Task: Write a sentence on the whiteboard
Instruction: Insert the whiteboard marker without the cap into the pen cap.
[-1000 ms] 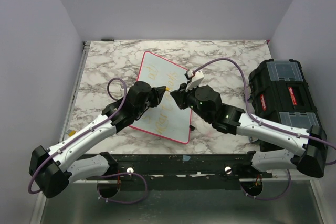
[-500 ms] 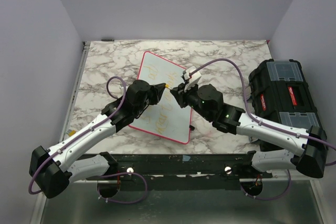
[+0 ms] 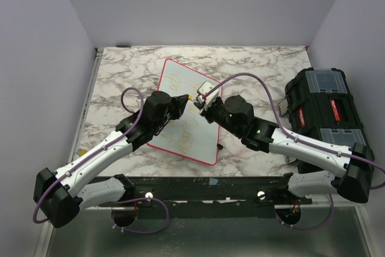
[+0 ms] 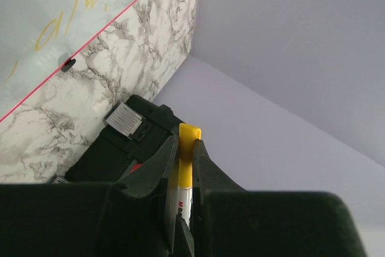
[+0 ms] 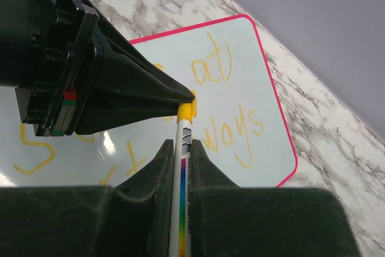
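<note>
The robot's right gripper needs to let go of the marker, now held above the whiteboard, on the marble table (image 3: pixel 247 132) between the whiteboard and the black toolbox.
The whiteboard (image 3: pixel 180 79) lies tilted on the marble table, red-rimmed, with the yellow sentence (image 5: pixel 234 133) on it in cursive. Part of the writing (image 4: pixel 90 1) also shows in the left wrist view. Both grippers meet above the board on one marker (image 3: pixel 190 97). My right gripper (image 5: pixel 183 145) is shut on its white barrel (image 5: pixel 182 173). My left gripper (image 4: pixel 186 139) is shut on the marker's yellow cap (image 4: pixel 187 148), seen too in the right wrist view as the yellow cap (image 5: pixel 186 111). From above, the left gripper (image 3: pixel 183 100) and right gripper (image 3: pixel 198 103) face each other tip to tip.
A black toolbox (image 3: pixel 325 112) with red labels stands on the table's right side and also appears as the toolbox (image 4: pixel 120 142) in the left wrist view. Purple cables loop over both arms. Pale walls close the back and sides.
The right gripper has barely shifted, its wrist turning. The left arm has edged slightly left. Both stay shut on the marker.
</note>
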Robot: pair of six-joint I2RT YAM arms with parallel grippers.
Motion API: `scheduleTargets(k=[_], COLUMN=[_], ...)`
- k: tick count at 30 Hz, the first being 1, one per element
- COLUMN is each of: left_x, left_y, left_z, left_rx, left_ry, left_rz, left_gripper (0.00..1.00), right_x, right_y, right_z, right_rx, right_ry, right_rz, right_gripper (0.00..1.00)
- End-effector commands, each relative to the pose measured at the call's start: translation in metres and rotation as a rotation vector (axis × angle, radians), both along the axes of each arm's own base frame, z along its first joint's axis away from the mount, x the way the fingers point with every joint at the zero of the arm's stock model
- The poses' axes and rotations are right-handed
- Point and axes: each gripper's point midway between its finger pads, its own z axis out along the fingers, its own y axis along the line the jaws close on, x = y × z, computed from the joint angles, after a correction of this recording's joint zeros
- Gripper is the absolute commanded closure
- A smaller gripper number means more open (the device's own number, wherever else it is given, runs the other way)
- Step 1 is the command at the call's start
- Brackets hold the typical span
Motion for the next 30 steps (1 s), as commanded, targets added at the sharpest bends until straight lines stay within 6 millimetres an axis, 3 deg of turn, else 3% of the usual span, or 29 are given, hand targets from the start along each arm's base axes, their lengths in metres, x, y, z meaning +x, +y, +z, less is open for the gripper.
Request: scheduleTargets(k=[1,10,16,20,30], left_x=[-0.033,-0.05,-0.047,-0.045,-0.049], left_y=[-0.045,-0.054,-0.055,-0.039,-0.034], left_z=[0.065,0.081,0.087,0.089,0.099], left_rx=[-0.354,-0.231,-0.237,-0.227,-0.251], left_ry=[0.032,0.024,-0.022,-0.048,-0.111], left_rz=[-0.195,-0.318,-0.32,-0.244,-0.252], left_gripper=[1.0,1.0,1.0,1.0,1.0], right_x=[-0.016,-0.004,0.015,0.018,0.013], right_y=[0.033,0.034,0.029,0.028,0.033], right_z=[-0.005,-0.018,0.007,0.019,0.023], right_rx=[-0.059,-0.155,0.116,0.345,0.365], right_ry=[-0.027,-0.052,0.057,0.216,0.237], right_rz=[0.184,0.158,-0.056,-0.17,-0.134], right_gripper=[0.99,0.99,0.99,0.99,0.99])
